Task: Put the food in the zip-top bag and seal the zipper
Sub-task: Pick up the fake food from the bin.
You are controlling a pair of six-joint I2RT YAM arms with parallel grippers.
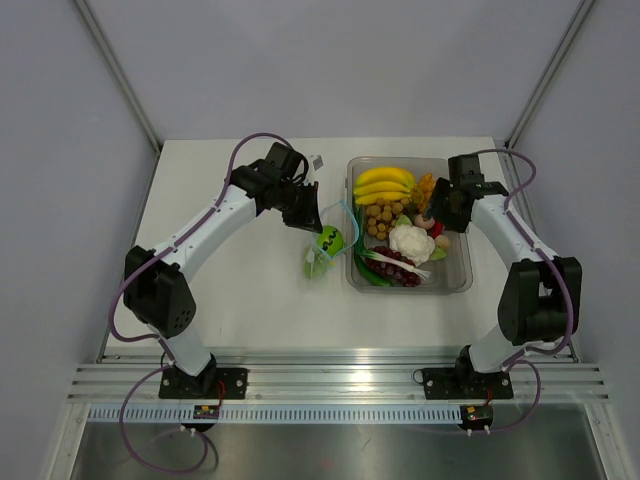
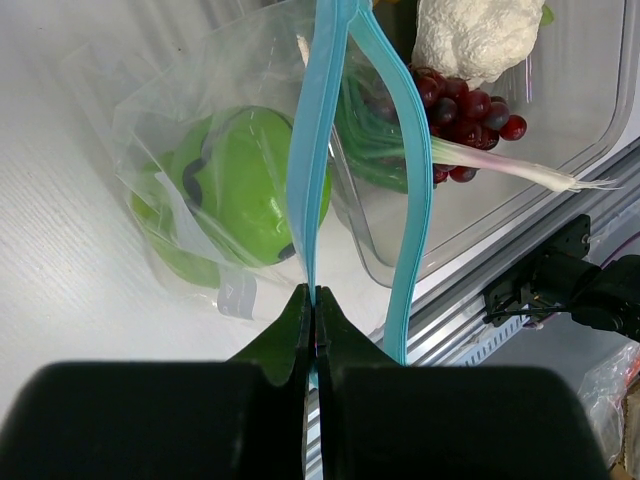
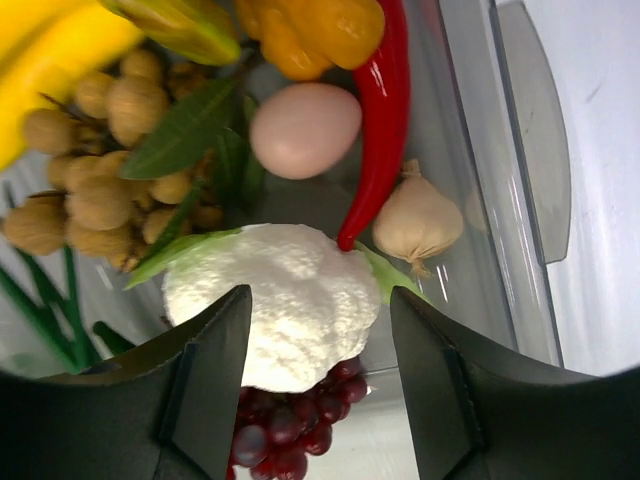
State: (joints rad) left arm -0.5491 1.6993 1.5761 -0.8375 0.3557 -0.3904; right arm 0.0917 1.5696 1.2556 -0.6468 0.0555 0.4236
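I need to next move my right gripper to the garlic bulb next to the red chilli and close it on the garlic bulb's root end [image 1: 443,245] [image 3: 418,256].
The clear zip-top bag [image 1: 322,252] lies left of the tub with a bright green round piece [image 2: 240,185] inside it. My left gripper [image 2: 314,297] is shut on the light-blue zipper strip [image 2: 312,150] and holds the bag's mouth up; it also shows in the top view [image 1: 308,212]. The other strip [image 2: 412,190] bows away, so the mouth is open. My right gripper [image 3: 320,320] is open above the tub, its jaws over the white cauliflower [image 3: 275,300]. The pinkish egg [image 3: 305,128] lies just beyond it in the tub.
The rigid clear tub [image 1: 460,280] holds bananas [image 1: 383,183], dark red grapes [image 1: 395,268], brown nuts [image 3: 90,190], a red chilli [image 3: 380,130], a garlic bulb [image 3: 417,218] and green onions [image 1: 372,266]. An aluminium rail [image 1: 330,382] runs along the table's near edge.
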